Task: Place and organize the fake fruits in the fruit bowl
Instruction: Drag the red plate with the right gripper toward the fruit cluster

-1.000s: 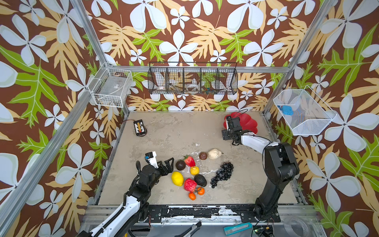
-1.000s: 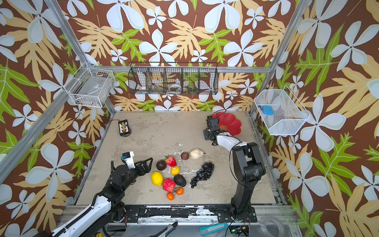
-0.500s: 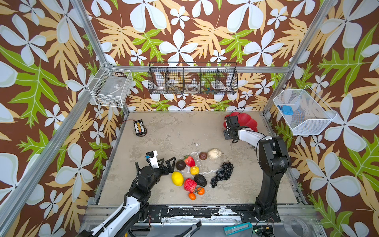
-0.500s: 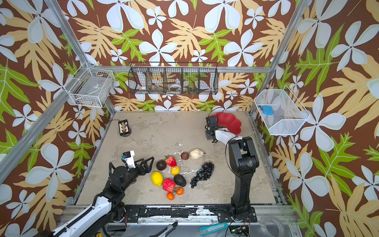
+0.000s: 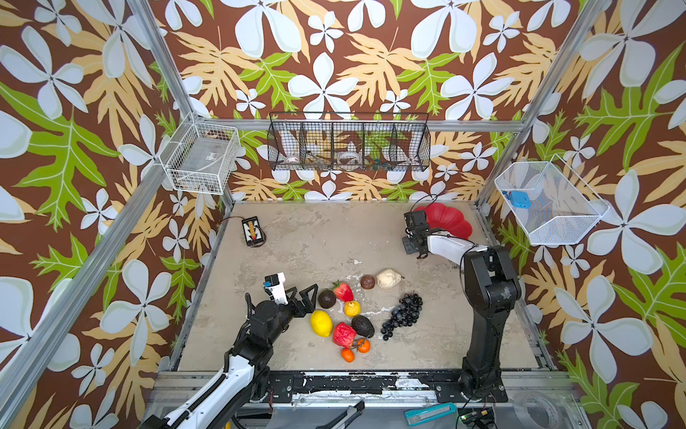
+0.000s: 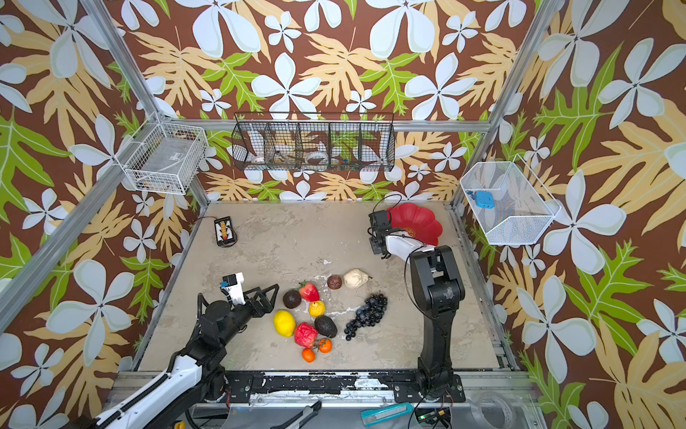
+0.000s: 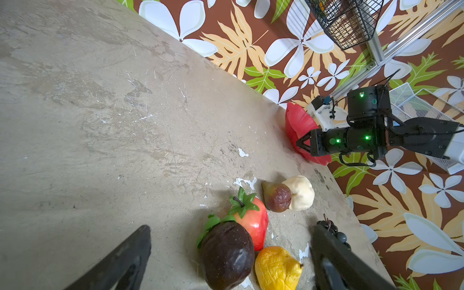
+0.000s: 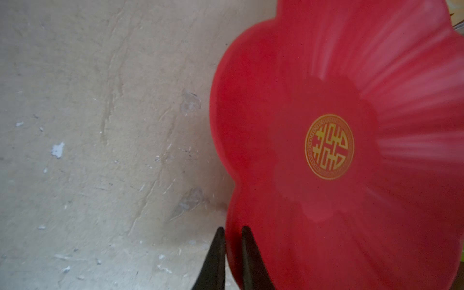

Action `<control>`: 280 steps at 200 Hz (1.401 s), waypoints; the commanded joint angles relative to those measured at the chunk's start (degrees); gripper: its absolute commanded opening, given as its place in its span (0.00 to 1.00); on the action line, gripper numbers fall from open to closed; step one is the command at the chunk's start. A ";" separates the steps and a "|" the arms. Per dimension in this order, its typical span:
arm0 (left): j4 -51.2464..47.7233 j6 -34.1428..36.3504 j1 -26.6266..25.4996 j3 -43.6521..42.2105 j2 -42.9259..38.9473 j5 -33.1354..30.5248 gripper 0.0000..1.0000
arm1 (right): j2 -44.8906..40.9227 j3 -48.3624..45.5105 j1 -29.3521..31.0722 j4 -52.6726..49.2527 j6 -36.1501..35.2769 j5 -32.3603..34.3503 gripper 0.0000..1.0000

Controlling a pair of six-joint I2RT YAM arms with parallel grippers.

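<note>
I need to release the fruit bowl from my right gripper on the bare table [image 5: 357,251] just behind the fake fruit cluster.
The fruit bowl [image 5: 447,219] [image 6: 421,221], a red scalloped dish with a gold centre mark [image 8: 329,147], stands tilted at the back right corner. My right gripper [image 8: 232,229] [image 7: 300,144] is shut on the bowl's near rim, one finger on each side. The fake fruits lie in a cluster at front centre: lemon [image 5: 321,323], apple [image 5: 343,334], strawberry [image 5: 343,291], two avocados [image 5: 326,298] [image 5: 362,326], grape bunch [image 5: 402,315], pear [image 5: 388,278], two oranges [image 5: 348,354]. My left gripper [image 5: 306,289] [image 7: 232,227] is open and empty, just left of the nearer avocado [image 7: 226,253].
A small black device with a cable [image 5: 253,231] lies at the back left of the table. Wire baskets hang on the back wall [image 5: 349,143], left wall [image 5: 202,158] and right wall [image 5: 549,202]. A teal box cutter [image 5: 430,412] lies on the front rail.
The right gripper's fingers have closed onto the bowl's rim, and the right arm's upper link has swung more upright. The left arm and the fruits have not moved.
</note>
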 commanded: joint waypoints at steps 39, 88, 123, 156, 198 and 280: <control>1.14 0.65 0.06 0.09 0.45 -1.20 1.00 | -2.80 -1.35 3.92 -1.41 -0.08 1.45 0.01; 0.71 0.31 0.06 0.01 -0.68 -0.87 1.00 | -5.37 -0.64 14.61 -2.70 0.53 0.34 0.02; -1.04 0.26 0.07 0.05 -2.45 -0.94 1.00 | -3.10 3.08 22.78 -4.31 1.71 0.73 0.02; -2.73 0.23 0.07 -0.17 -5.25 -1.96 1.00 | -0.39 6.64 28.69 -6.04 1.96 2.27 0.02; -7.10 0.00 0.06 -0.09 -8.76 -6.72 1.00 | -0.01 7.76 33.86 -6.94 2.93 2.61 0.03; -12.02 -0.95 0.02 -0.43 -13.27 -13.41 1.00 | 0.51 8.21 37.94 -7.78 3.55 3.78 0.10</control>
